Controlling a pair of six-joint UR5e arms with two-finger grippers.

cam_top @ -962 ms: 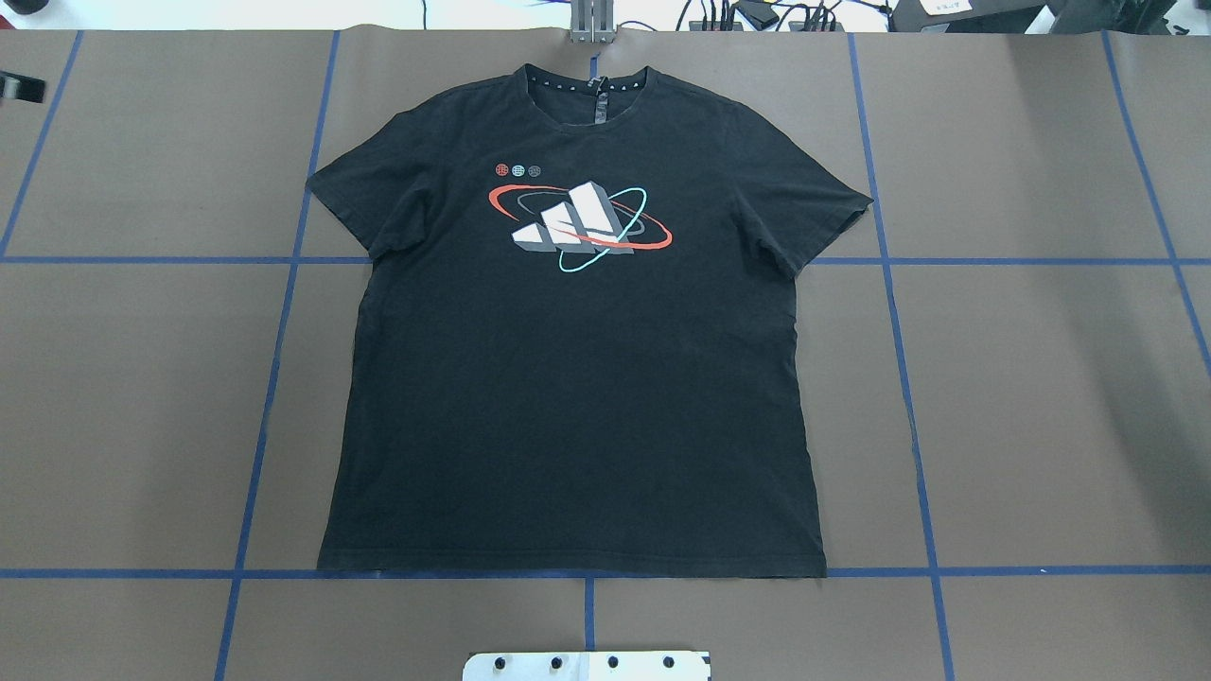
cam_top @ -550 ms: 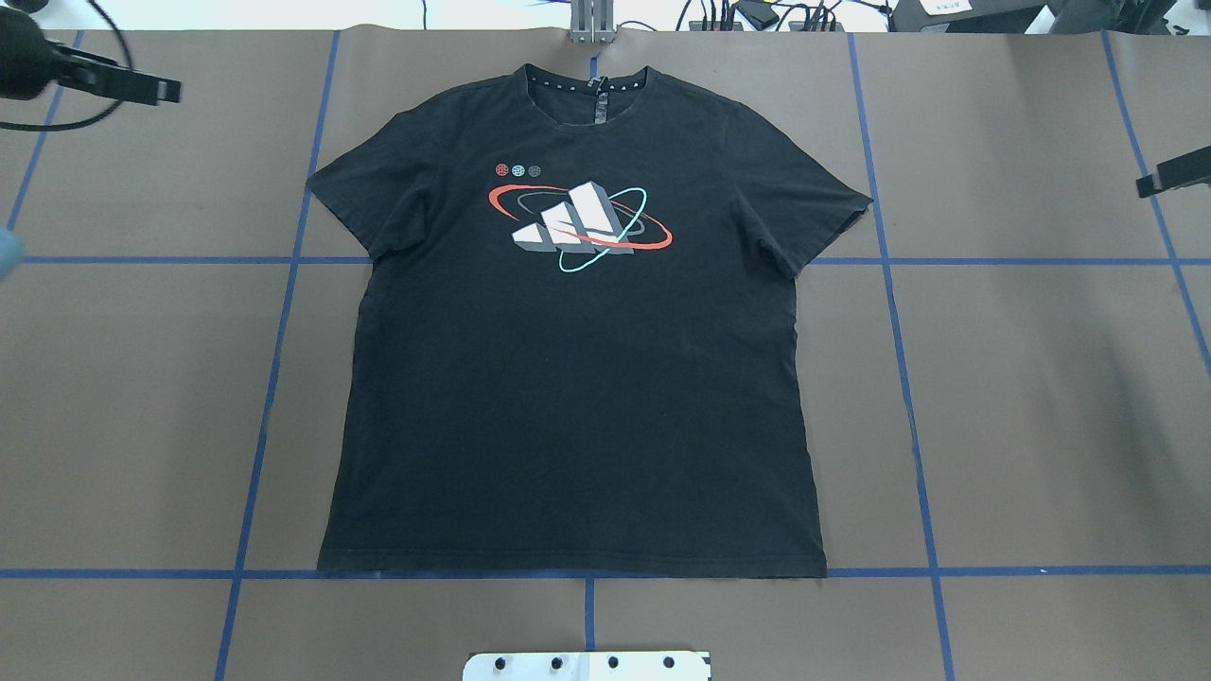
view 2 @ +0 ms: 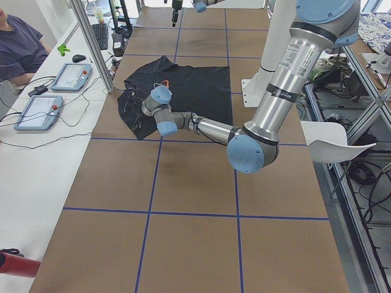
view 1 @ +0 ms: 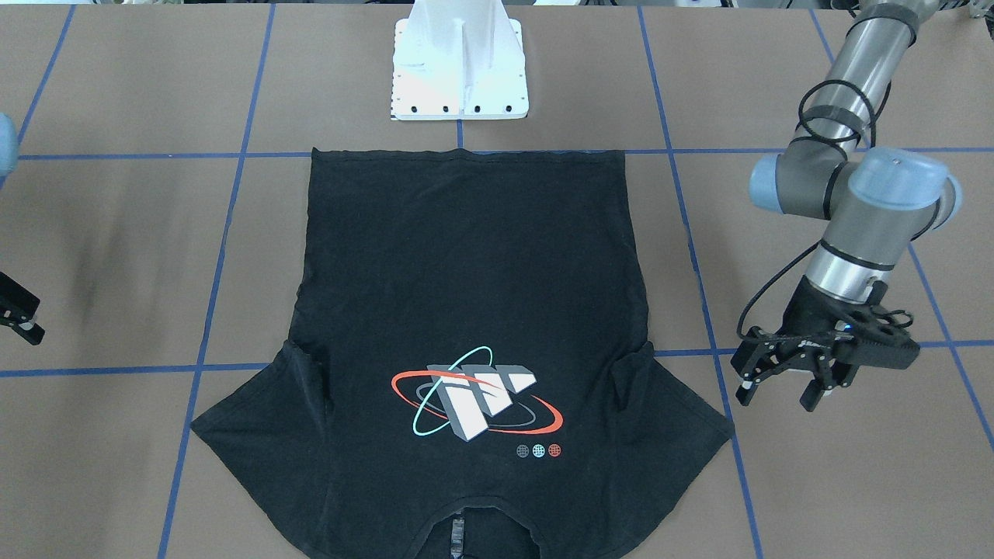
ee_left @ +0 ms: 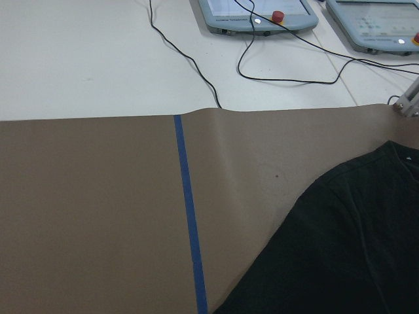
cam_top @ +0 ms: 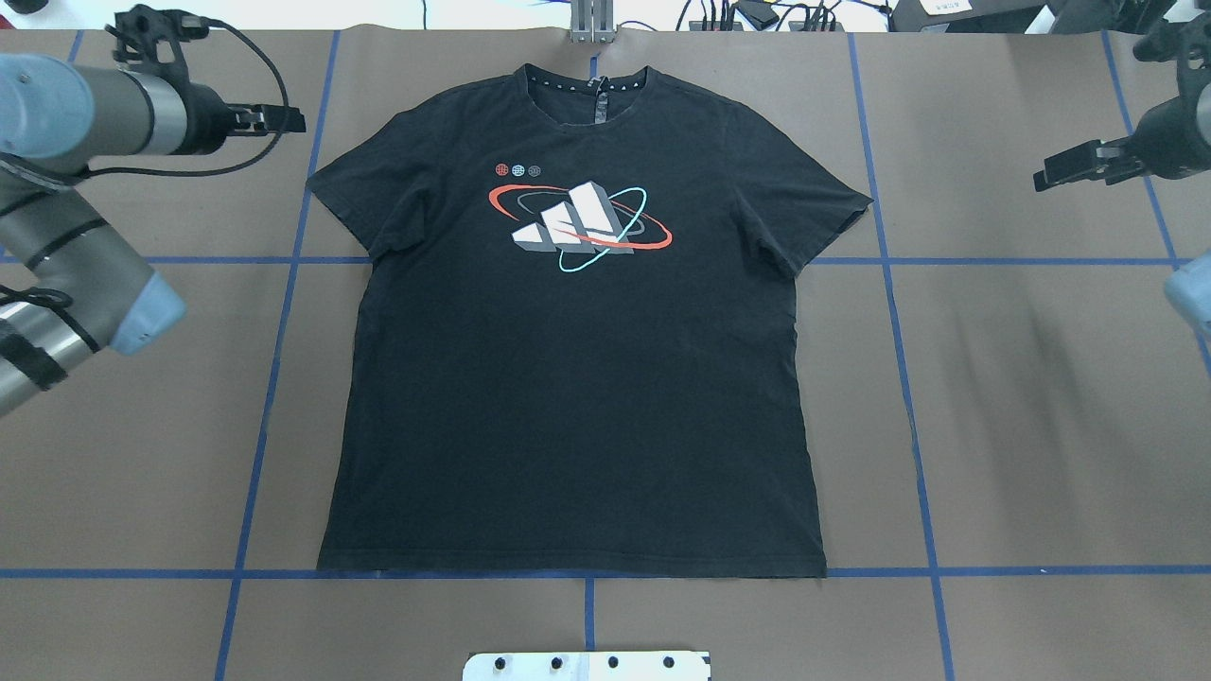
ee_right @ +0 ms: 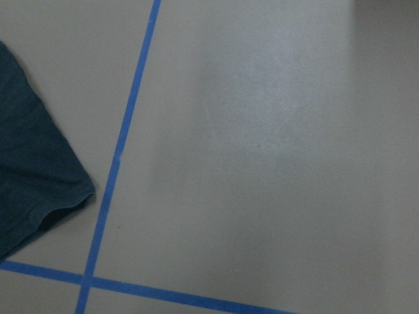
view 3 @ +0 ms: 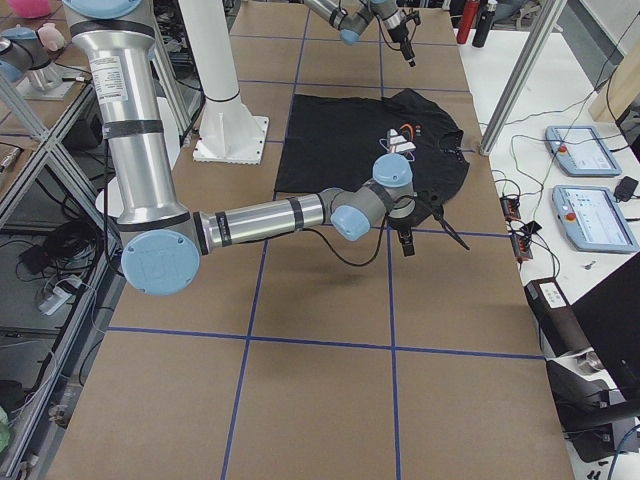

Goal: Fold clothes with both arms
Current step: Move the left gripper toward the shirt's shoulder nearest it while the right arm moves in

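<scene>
The black T-shirt's nearest sleeve has its outer corner beside the blue tape line. Next, I should move my left gripper there and close it on that sleeve's outer corner (view 1: pixel 728 432).
The black T-shirt (cam_top: pixel 577 378) lies flat and face up on the brown table, collar at the far edge and print (cam_top: pixel 579 227) showing. My left gripper (cam_top: pixel 295 120) hovers just outside the shirt's left sleeve. In the front view the left gripper (view 1: pixel 779 394) is open and empty. My right gripper (cam_top: pixel 1041 180) hovers well right of the right sleeve and touches nothing; its jaws look apart. The left wrist view shows the shirt's shoulder (ee_left: pixel 347 248). The right wrist view shows a sleeve end (ee_right: pixel 33 176).
The white pedestal base (cam_top: pixel 587 665) stands at the near edge behind the hem. Blue tape lines (cam_top: pixel 889 284) grid the table. A metal post (cam_top: pixel 592 24) stands by the collar. Teach pendants and cables (ee_left: pixel 255 13) lie beyond the far edge.
Both arms have come in from the sides of the overhead view toward the shirt's sleeves. The shirt has not moved.
</scene>
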